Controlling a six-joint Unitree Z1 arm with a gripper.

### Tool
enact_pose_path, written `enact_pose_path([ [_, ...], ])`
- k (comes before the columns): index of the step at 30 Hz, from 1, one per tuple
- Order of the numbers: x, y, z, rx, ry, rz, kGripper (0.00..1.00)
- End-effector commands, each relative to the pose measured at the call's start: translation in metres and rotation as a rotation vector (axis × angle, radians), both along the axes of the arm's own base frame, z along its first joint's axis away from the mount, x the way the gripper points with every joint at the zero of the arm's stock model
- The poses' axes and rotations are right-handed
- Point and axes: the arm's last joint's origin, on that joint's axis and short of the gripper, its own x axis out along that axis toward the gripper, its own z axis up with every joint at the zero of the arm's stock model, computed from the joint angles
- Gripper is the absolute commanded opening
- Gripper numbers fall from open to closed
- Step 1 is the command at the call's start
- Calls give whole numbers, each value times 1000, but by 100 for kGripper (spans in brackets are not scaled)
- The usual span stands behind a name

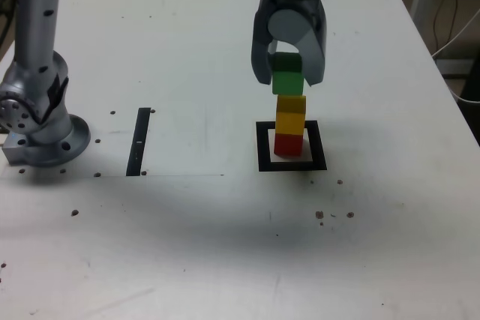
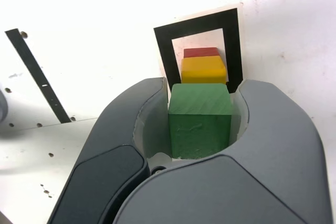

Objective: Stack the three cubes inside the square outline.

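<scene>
Next, I release the green cube on top of the yellow cube (image 1: 287, 91) (image 2: 203, 74), which will finish the stack above the red cube.
In the exterior view my gripper (image 1: 289, 80) hangs over the square outline (image 1: 264, 148), shut on the green cube (image 1: 287, 82). Directly under it the yellow cube (image 1: 291, 114) sits on the red cube (image 1: 289, 145), which stands inside the outline. The green cube's underside is still a little above the yellow cube's top. The wrist view shows the green cube (image 2: 200, 121) clamped between the two dark jaws of the gripper (image 2: 202, 92), with the yellow cube (image 2: 203, 70), the red cube (image 2: 200, 52) and the square outline (image 2: 165, 51) beyond it.
A thin black strip (image 1: 139, 142) lies on the white table at the exterior view's left, also seen in the wrist view as the strip (image 2: 37, 74). The arm's grey base (image 1: 37, 118) stands at the far left. Small dark holes dot the tabletop.
</scene>
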Motion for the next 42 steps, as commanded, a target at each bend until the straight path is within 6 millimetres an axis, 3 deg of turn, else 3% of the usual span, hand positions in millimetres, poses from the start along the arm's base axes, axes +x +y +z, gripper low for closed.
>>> enact_pose_path([
  [1,3,2,-4,-1,6,5,19],
  [25,11,13,-24,-15,40,33,23],
  [42,10,7,-28,-46,40,22,26],
])
